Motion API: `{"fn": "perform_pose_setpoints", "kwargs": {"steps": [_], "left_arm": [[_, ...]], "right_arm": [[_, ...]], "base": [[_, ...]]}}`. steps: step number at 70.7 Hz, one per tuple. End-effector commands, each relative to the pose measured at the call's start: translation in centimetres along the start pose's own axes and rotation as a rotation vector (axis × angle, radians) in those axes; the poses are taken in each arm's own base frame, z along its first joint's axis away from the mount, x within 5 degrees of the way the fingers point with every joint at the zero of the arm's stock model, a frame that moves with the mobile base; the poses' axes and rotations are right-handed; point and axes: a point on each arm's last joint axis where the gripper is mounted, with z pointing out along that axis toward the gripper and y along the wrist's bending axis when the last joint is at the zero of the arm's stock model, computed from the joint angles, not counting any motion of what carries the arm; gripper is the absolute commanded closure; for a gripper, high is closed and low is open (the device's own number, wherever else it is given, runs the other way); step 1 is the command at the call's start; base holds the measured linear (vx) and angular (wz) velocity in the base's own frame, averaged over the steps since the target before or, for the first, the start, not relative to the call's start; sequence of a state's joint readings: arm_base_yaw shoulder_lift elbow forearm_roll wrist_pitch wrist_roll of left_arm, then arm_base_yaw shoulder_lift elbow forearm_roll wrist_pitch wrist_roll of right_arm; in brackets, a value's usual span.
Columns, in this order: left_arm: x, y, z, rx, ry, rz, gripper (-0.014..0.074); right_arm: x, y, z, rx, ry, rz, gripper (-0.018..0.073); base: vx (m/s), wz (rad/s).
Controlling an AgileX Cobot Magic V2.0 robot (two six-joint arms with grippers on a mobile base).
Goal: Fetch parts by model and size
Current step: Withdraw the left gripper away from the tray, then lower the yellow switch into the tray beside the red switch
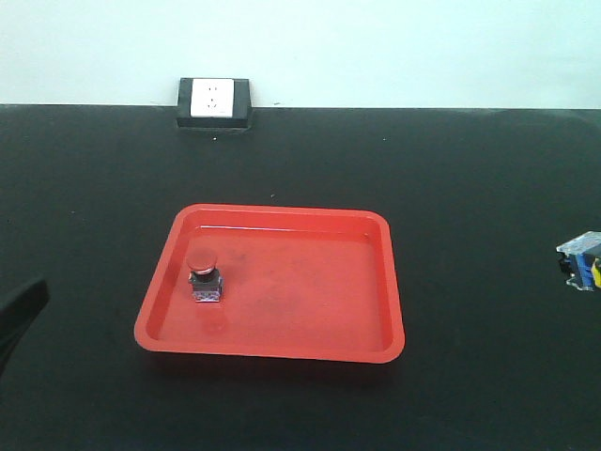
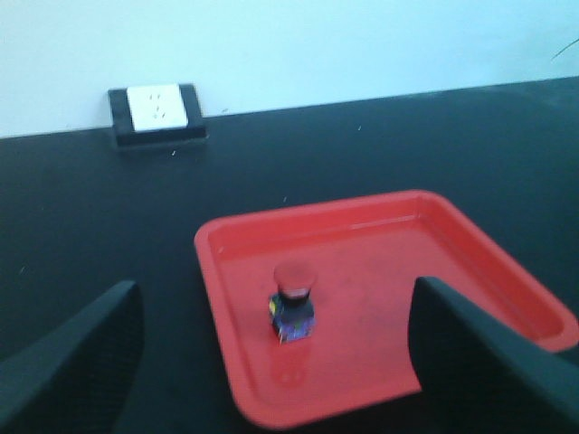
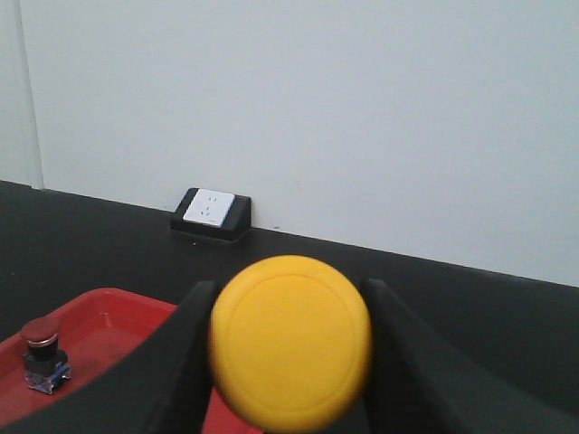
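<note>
My right gripper is going to let go of the yellow-capped switch in the red tray's empty side (image 1: pixel 353 303), across from the red-capped switch.
A red-capped push-button switch (image 1: pixel 205 274) stands upright in the left part of a red tray (image 1: pixel 376 282). In the left wrist view the same switch (image 2: pixel 293 303) stands ahead of my left gripper (image 2: pixel 273 289), which is open and wide apart, its fingers (image 2: pixel 77 362) hanging short of the tray rim (image 2: pixel 213 298). My right gripper (image 3: pixel 288 298) is shut on the yellow-capped switch (image 3: pixel 289 339), whose round cap fills the space between the fingers (image 3: pixel 181 362). The yellow switch's blue-and-clear base (image 1: pixel 582 258) shows at the right edge of the front view, away from the tray.
A black-and-white wall socket block (image 1: pixel 213 101) sits at the back of the black table against the pale wall. The red tray (image 3: pixel 99 316) lies to the lower left in the right wrist view, with the red switch (image 3: pixel 41 354) in it.
</note>
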State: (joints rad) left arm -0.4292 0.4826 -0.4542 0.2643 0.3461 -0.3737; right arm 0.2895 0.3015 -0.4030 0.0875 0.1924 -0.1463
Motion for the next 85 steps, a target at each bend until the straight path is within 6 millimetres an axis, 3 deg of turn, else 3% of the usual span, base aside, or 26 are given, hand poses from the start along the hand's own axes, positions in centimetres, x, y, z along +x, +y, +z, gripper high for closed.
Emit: {"fn": "perform_pose_setpoints", "kwargs": {"steps": [1,13,35,47,59,67,85], "left_arm": [[-0.4,-0.1,-1.2,0.022,-0.072,-0.004,0.0020],[0.4,0.3,-2.4,0.009,-0.067,-0.016,0.0020],[0.6,0.3,-2.6,0.008,-0.071,-0.018,0.0020],[0.6,0.3,-2.6,0.007,-0.072,-0.018,0.0020],[0.6,0.3,-2.6,0.007,-0.072,-0.017,0.0020],[0.6,0.3,-2.6,0.007,-0.072,-0.018,0.0020],[0.6,0.3,-2.6,0.007,-0.072,-0.018,0.0020]], "right_arm": [[-1.6,-0.2,-0.1,0.019,-0.103,-0.006,0.0567],[-1.6,-0.2,-0.1,0.019,-0.103,-0.006,0.0567],[-2.0,-0.2,0.0,0.019,-0.110,0.001,0.0567],[-3.3,-0.3,1.7,0.014,-0.065,0.005,0.0567],[-3.9,-0.3,5.9,-0.012,0.094,0.012,0.0567],[-4.0,1.0,8.9,-0.095,0.152,-0.047,0.0567],[-2.0,3.8,17.9,-0.185,0.371,-0.020,0.0567]], "base": [[0.00,0.00],[0.00,0.00],[0.00,0.00],[0.00,0.00],[0.00,0.00],[0.00,0.00],[0.00,0.00]]}}
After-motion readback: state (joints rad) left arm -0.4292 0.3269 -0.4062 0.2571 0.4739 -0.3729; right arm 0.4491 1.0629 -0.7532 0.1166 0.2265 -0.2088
